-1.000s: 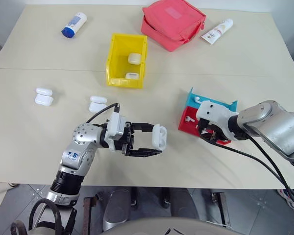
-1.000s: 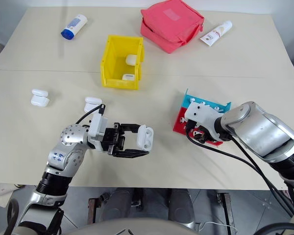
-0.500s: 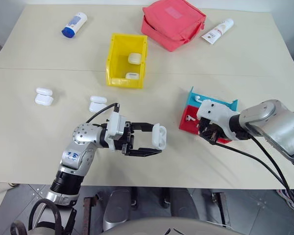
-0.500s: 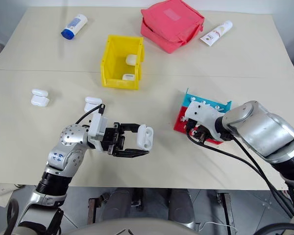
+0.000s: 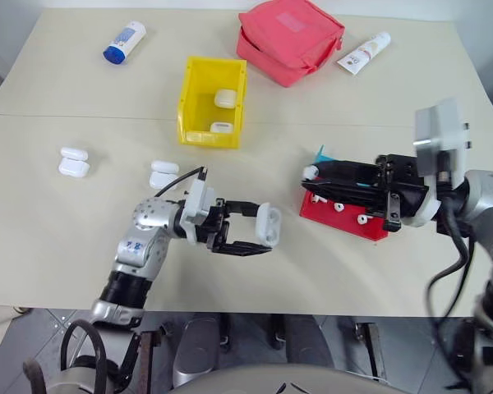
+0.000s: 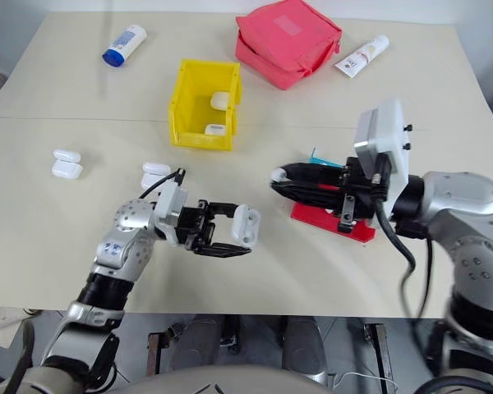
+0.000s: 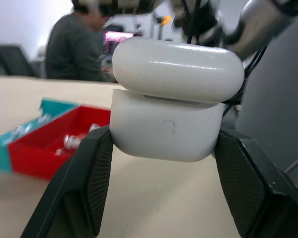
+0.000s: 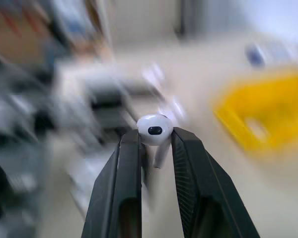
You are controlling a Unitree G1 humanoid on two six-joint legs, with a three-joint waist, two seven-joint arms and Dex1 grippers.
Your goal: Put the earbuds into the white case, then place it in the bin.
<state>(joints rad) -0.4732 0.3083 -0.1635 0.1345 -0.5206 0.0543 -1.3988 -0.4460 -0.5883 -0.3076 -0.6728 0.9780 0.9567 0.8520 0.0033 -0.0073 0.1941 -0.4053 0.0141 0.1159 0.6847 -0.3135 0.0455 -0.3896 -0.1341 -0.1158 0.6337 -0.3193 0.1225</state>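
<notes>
The earbud will go from my right gripper into the held white case's slot nearer the yellow bin (image 5: 273, 214).
My left gripper (image 5: 261, 228) is shut on a white case (image 5: 269, 223), held sideways just above the table, front centre. In the left wrist view the case (image 7: 174, 99) sits between the two black fingers (image 7: 92, 178). My right gripper (image 5: 311, 173) points left, raised over the red tray (image 5: 345, 217), shut on one earbud (image 8: 154, 130) pinched at its tips. Several earbuds (image 5: 339, 206) lie in the red tray. The gap between earbud and held case is about a hand's width. The yellow bin (image 5: 193, 98) stands behind them with two cases inside.
Two more white cases (image 5: 74, 162) (image 5: 163, 174) lie on the table to the left. A blue tray (image 5: 322, 156) adjoins the red one. A red pouch (image 5: 292, 39), a white-and-blue bottle (image 5: 124, 42) and a tube (image 5: 365, 52) lie at the back. A person (image 7: 69, 49) sits beyond the table.
My right gripper has risen off the red tray and swung to point left, carrying an earbud in its tips. The left gripper and its case have stayed put.
</notes>
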